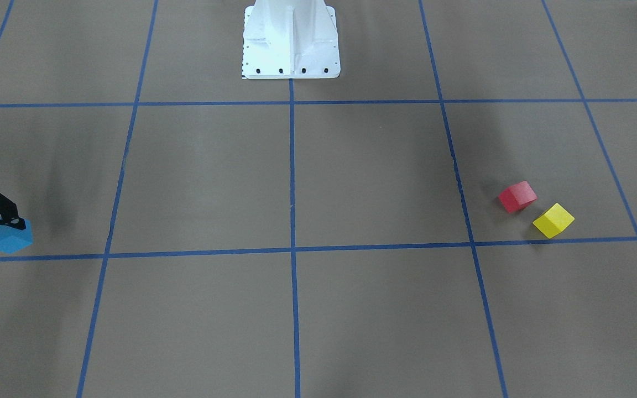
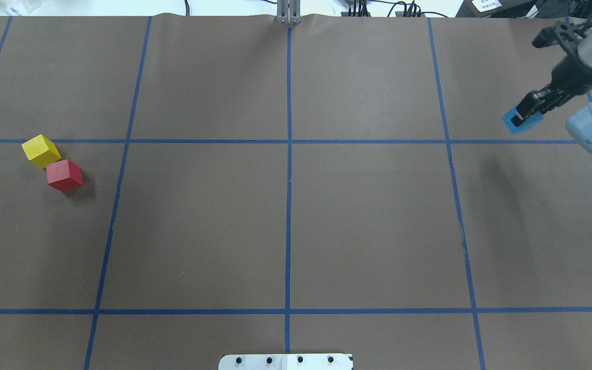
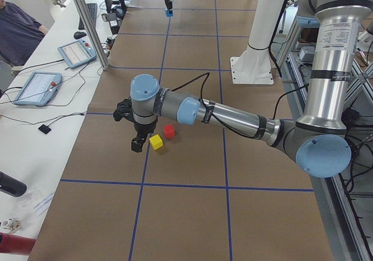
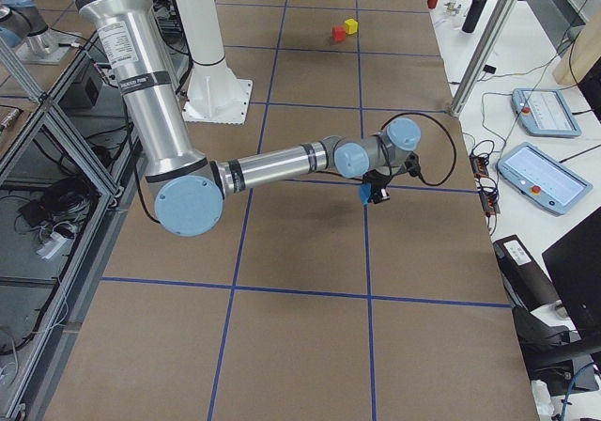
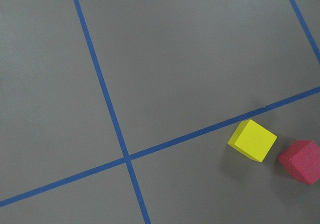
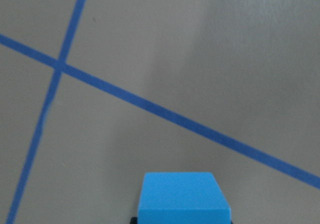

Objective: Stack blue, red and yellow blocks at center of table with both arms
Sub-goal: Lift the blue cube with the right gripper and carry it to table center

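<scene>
I need to set the blue block, still held above the table, down with my right gripper on the middle blue tape line [image 1: 293, 205], close to its central crossing.
My right gripper [image 2: 524, 112] is shut on the blue block [image 2: 523, 124] and holds it above the table at the far right. The block also shows in the front view [image 1: 9, 236] and the right wrist view [image 6: 182, 199]. The red block [image 2: 63, 175] and the yellow block [image 2: 41, 150] sit side by side on the table at the far left, also seen in the left wrist view as red [image 5: 301, 161] and yellow [image 5: 252, 140]. My left gripper [image 3: 136, 144] hangs well above the yellow block [image 3: 155, 141]. It shows only in the left side view, so I cannot tell whether it is open or shut.
A white post [image 1: 291, 44] stands at the table's near middle edge. Blue tape lines [image 2: 289, 180] divide the brown table into squares. A metal post [image 2: 288, 13] stands at the far edge. Tablets [image 3: 35, 87] lie on a side bench.
</scene>
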`<control>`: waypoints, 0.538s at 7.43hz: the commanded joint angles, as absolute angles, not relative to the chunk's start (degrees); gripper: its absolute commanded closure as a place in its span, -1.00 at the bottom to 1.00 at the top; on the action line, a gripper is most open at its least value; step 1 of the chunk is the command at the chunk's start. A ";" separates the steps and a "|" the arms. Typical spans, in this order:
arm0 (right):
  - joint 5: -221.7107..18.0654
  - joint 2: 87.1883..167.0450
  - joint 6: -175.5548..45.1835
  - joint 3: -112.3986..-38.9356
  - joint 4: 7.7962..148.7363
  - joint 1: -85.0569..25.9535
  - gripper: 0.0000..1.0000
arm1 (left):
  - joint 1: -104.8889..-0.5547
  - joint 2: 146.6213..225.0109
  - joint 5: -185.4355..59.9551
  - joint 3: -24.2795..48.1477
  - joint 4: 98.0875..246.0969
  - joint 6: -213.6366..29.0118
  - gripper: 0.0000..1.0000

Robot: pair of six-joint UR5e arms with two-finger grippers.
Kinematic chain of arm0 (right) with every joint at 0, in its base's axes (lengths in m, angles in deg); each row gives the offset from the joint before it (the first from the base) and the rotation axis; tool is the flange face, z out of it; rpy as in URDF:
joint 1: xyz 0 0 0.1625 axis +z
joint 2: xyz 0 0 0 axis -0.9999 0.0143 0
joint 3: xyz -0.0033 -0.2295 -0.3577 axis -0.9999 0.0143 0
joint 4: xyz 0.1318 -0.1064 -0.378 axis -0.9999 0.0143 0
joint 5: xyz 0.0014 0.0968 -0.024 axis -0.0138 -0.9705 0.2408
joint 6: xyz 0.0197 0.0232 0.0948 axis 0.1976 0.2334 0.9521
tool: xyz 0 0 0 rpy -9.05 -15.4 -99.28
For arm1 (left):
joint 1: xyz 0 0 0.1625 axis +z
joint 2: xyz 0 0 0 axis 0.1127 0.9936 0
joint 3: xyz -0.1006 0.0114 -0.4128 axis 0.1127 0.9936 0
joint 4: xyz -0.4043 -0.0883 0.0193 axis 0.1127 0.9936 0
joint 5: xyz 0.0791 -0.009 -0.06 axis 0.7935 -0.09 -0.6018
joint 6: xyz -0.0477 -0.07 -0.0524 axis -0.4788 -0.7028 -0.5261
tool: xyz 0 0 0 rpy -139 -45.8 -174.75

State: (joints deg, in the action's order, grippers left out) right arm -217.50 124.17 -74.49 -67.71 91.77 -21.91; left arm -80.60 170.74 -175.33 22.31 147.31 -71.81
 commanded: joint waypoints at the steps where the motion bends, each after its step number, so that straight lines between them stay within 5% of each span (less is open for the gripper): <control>1: -212.50 110.61 -68.39 -67.05 104.59 -27.54 1.00 | -80.54 170.79 -175.33 22.39 147.31 -71.87 -1.00; 4: -207.40 94.18 -39.82 -57.69 101.12 -41.33 1.00 | -80.54 170.79 -175.33 22.39 147.39 -71.78 -1.00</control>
State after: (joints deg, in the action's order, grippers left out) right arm -209.90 101.26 -49.70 -62.98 103.04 -35.65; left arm -80.54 170.79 -175.33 22.43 147.32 -71.79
